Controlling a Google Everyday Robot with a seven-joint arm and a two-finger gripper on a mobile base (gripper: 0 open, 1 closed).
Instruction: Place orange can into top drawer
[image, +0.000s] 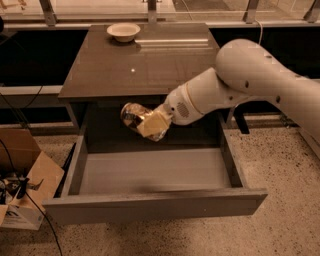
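My gripper is going to let go of the orange can on the rear middle of the top drawer's grey bottom (151, 154).
The top drawer (150, 206) stands pulled wide open below the dark-topped cabinet (140, 65), its grey floor bare. My gripper (150, 125) reaches in from the right on the big white arm (250, 85) and is shut on the orange can (134, 116). The can lies tilted, its silver end facing left, held in the air over the rear part of the drawer, just below the cabinet's front edge. It does not touch the drawer floor.
A shallow cream bowl (123, 31) sits at the back left of the cabinet top. A cardboard box (22, 180) with cables lies on the floor left of the drawer. Speckled floor lies to the right.
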